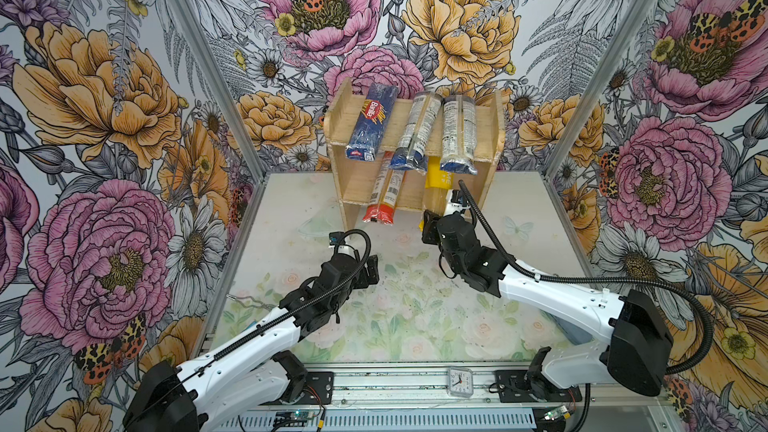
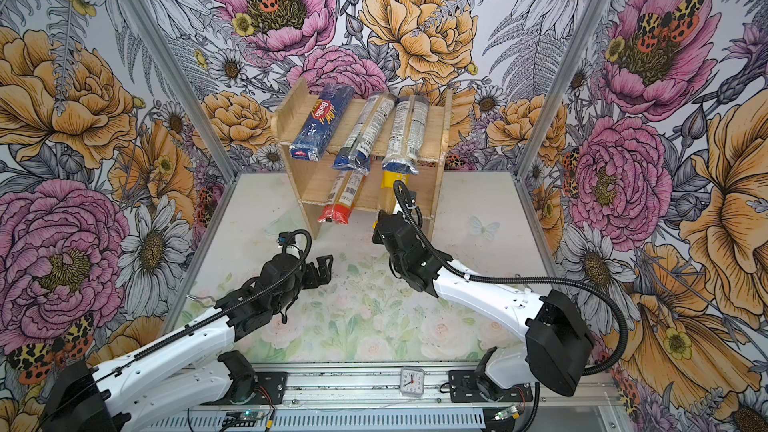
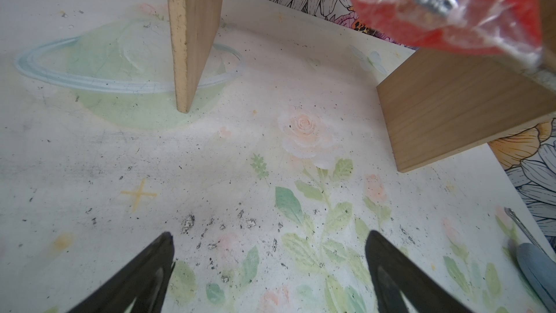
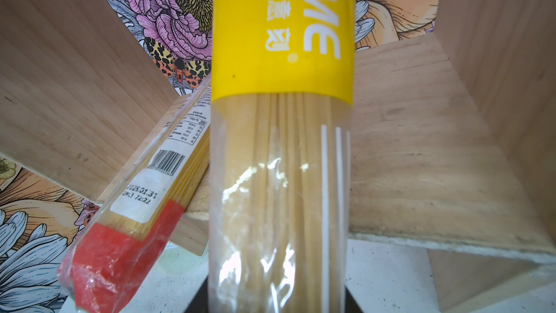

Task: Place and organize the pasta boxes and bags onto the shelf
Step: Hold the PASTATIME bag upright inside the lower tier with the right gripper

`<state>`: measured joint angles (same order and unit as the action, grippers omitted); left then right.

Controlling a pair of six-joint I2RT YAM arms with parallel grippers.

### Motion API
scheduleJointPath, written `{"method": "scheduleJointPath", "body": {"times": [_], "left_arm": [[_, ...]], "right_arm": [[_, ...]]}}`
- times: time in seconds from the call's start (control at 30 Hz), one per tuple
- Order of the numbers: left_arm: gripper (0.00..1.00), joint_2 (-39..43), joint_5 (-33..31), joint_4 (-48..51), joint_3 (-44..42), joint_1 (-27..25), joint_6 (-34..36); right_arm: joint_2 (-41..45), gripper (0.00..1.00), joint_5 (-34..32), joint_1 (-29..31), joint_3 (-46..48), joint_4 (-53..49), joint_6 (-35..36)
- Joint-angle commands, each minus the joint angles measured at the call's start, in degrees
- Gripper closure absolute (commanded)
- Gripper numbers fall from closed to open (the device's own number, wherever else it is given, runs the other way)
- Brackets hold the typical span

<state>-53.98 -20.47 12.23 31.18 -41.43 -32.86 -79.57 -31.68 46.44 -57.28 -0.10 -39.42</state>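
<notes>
I will use my right gripper to set the yellow pack on the lower level point(image 1: 433, 189) point(image 4: 289, 150) next to the red-ended pack.
The wooden shelf point(image 1: 338, 110) point(image 2: 291, 118) stands at the back of the table. On its top tier lie a dark blue Barilla pack point(image 1: 370, 122) and two clear packs with blue ends point(image 1: 413, 130) point(image 1: 457, 135), all overhanging the front edge. A red-ended pack point(image 1: 384, 197) point(image 4: 126, 236) lies on the lower tier, its end sticking out. Beside it, the yellow pack point(image 1: 438, 184) point(image 4: 282, 55) reaches into the lower tier, and my right gripper point(image 1: 430, 222) point(image 4: 278, 302) is shut on its near end. My left gripper point(image 1: 372, 270) point(image 3: 269, 236) is open and empty, low over the table before the shelf's left leg point(image 3: 192, 40).
A small clock point(image 1: 460, 382) sits on the front rail. A grey-blue object point(image 3: 538, 269) with a thin metal rod lies near the table's edge in the left wrist view. Floral walls close in the table on three sides.
</notes>
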Motion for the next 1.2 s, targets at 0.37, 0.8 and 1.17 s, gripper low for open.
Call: {"method": "scheduleJointPath", "body": {"times": [0.37, 0.8, 1.17], "left_arm": [[0.01, 0.9, 0.7, 0.5, -0.5, 0.5, 0.9], [0.01, 1.0, 0.6, 0.6, -0.4, 0.5, 1.1], [0.01, 1.5, 0.4, 1.0, -0.7, 0.5, 0.9]], "right_arm": [[0.8, 0.62, -3.0, -0.5, -1.1, 9.1, 0.2], [0.4, 0.61, -3.2, -0.6, 0.3, 8.9, -1.1], [0.0, 0.61, -2.5, -0.7, 0.7, 8.8, -1.3]]}}
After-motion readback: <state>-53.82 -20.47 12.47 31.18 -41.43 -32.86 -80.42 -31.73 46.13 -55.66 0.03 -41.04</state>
